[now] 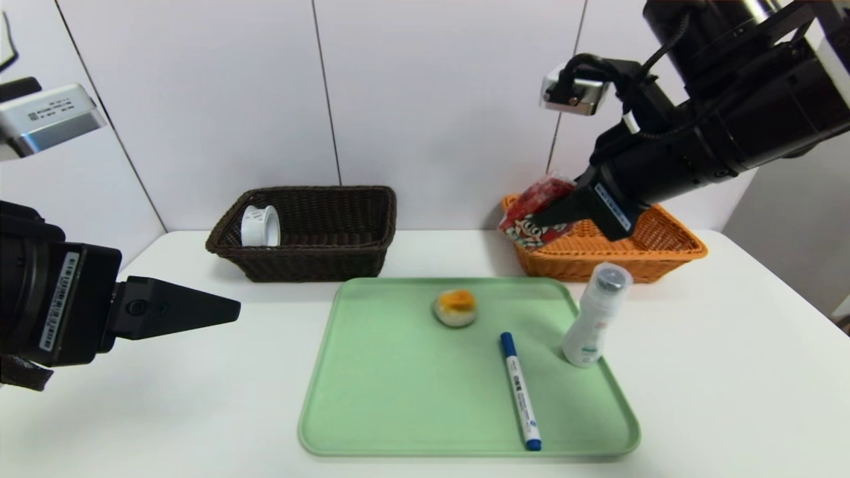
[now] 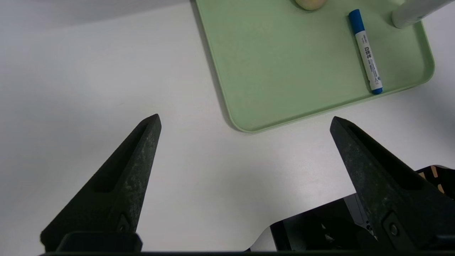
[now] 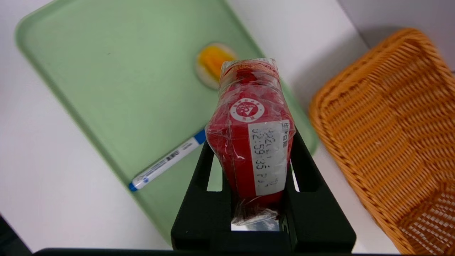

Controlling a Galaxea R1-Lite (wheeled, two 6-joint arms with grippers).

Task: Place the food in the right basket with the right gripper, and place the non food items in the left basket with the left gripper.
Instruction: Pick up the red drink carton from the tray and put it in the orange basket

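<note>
My right gripper is going to release the red drink carton, now held in the air beside the orange basket, inside the orange basket (image 1: 562,228) (image 3: 403,108), over toward the end that is nearest to the bun.
My right gripper (image 1: 544,218) (image 3: 253,142) is shut on the red drink carton (image 1: 541,192) (image 3: 249,131), held in the air beside the near-left end of the orange right basket (image 1: 664,249) (image 3: 391,124). The pale bun with an orange top (image 1: 455,307) (image 3: 209,62) lies on the green tray (image 1: 398,398). The white marker with a blue cap (image 1: 520,392) (image 2: 366,53) and the upright white bottle (image 1: 594,322) are also on the tray. The white tape roll (image 1: 260,226) leans inside the dark brown left basket (image 1: 312,259). My left gripper (image 1: 229,310) (image 2: 244,118) hovers open over bare table, left of the tray.
Both baskets stand at the back of the white table against a white panelled wall. The tray sits in the middle, in front of them. The table's near edge and part of the robot base show in the left wrist view.
</note>
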